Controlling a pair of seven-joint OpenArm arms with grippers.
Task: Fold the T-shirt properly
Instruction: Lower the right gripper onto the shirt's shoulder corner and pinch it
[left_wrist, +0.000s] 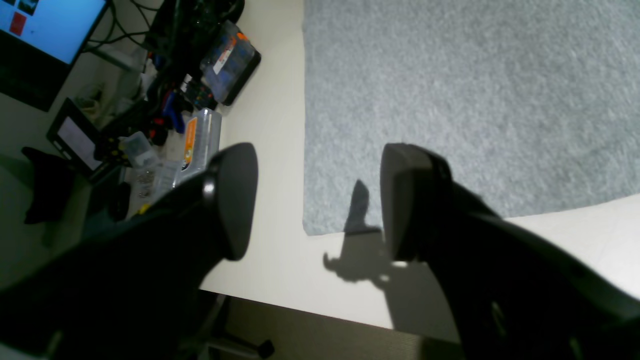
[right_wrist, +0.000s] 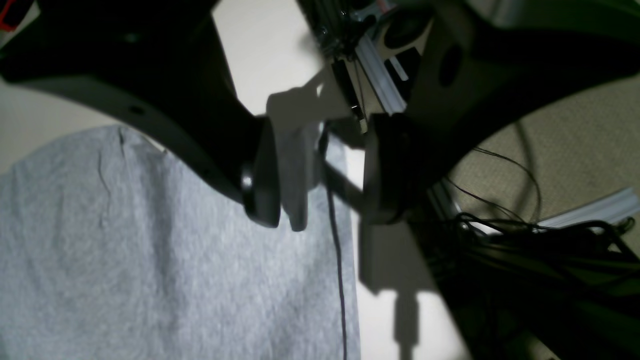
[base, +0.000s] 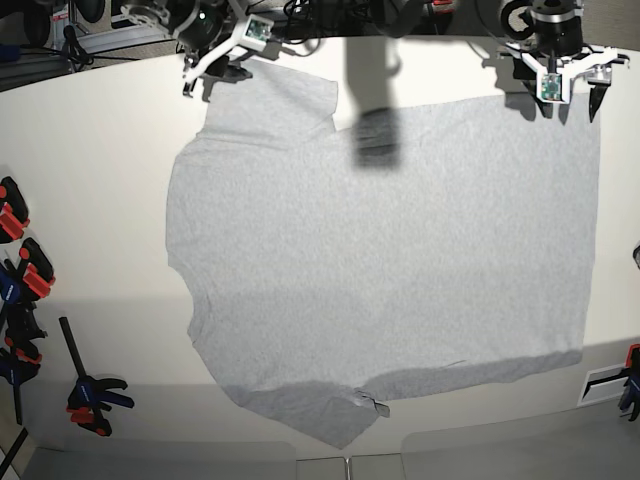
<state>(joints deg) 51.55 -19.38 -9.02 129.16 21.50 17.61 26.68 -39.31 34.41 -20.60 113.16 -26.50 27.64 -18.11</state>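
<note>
The T-shirt's corner is below my left gripper's open fingers. The gripper needs to close on the near edge of the T-shirt (base: 583, 99) (left_wrist: 333, 231), just beside that corner.
The light grey T-shirt (base: 380, 260) lies spread flat on the white table (base: 100, 150), plain side up. My left gripper (base: 570, 100) hovers over the shirt's near left corner. In the left wrist view it (left_wrist: 320, 200) is open, with the corner of the T-shirt (left_wrist: 450, 100) below the gap and nothing between its fingers (left_wrist: 235, 200). My right gripper (base: 213, 75) is at the near right by the sleeve. Seen from the right wrist camera, it (right_wrist: 320, 175) is open above the edge of the T-shirt (right_wrist: 150, 260), holding nothing.
Several orange and black clamps (base: 25, 270) lie along the table's right edge. A monitor (left_wrist: 45, 30), boxes and a bottle (left_wrist: 200, 140) crowd the space beyond the table edge near the left gripper. Cables (right_wrist: 525, 235) and a metal frame lie beside the right gripper. A dark shadow (base: 375, 135) falls on the shirt.
</note>
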